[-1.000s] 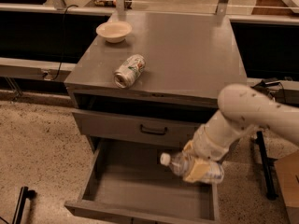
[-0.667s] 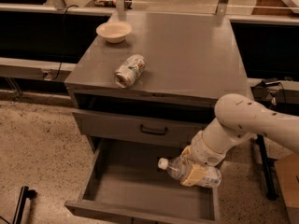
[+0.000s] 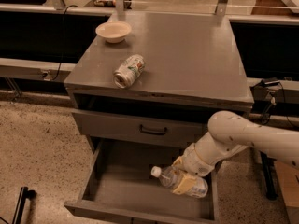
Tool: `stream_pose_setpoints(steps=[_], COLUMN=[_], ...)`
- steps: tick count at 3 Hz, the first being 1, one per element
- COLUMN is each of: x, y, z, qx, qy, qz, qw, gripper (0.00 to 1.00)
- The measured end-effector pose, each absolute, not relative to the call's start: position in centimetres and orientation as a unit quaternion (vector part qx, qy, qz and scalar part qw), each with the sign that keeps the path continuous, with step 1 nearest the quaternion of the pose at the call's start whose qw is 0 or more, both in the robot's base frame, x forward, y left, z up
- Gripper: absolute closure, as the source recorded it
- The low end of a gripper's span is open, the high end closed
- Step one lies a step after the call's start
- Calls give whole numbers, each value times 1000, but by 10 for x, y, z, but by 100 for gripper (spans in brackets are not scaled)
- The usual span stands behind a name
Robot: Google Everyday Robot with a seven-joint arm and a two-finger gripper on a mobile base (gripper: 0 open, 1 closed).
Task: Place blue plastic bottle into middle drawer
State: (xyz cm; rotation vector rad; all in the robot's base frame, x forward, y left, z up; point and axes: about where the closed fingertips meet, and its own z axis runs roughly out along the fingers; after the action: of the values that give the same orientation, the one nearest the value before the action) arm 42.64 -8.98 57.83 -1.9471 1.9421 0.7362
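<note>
Next, my gripper sets the plastic bottle down near the centre of the open middle drawer's bottom (image 3: 165,182). The bottle is still held well above that drawer's bottom, so it's too early to let go.
The plastic bottle (image 3: 166,177) is clear, with a white cap pointing left. It is held on its side well above the right part of the floor of the open middle drawer (image 3: 122,185). My gripper (image 3: 183,183) reaches in from the right on a white arm and is shut on the bottle's middle, with yellowish fingers (image 3: 183,186) wrapped around the label. The drawer is pulled out from the grey cabinet.
A closed grey drawer front with a black handle (image 3: 153,130) sits above the open drawer. On the cabinet top (image 3: 196,55) lie a silver-green can (image 3: 129,71) on its side and a cream bowl (image 3: 113,31). A black stand (image 3: 267,171) is at the right.
My gripper has carried the bottle lower and slightly left, deeper into the open drawer. The can and bowl have not moved.
</note>
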Motion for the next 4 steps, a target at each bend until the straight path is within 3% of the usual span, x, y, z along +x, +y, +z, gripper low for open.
stream_pose_setpoints(steps=[1,3,4], x=[423,462,490], y=[-63,-46,-48], z=[520,460,423], qx=[-670,-657,-636], qy=[674,705,732], qz=[260,171,143], qw=[168,205,199], gripper=[100,100,82])
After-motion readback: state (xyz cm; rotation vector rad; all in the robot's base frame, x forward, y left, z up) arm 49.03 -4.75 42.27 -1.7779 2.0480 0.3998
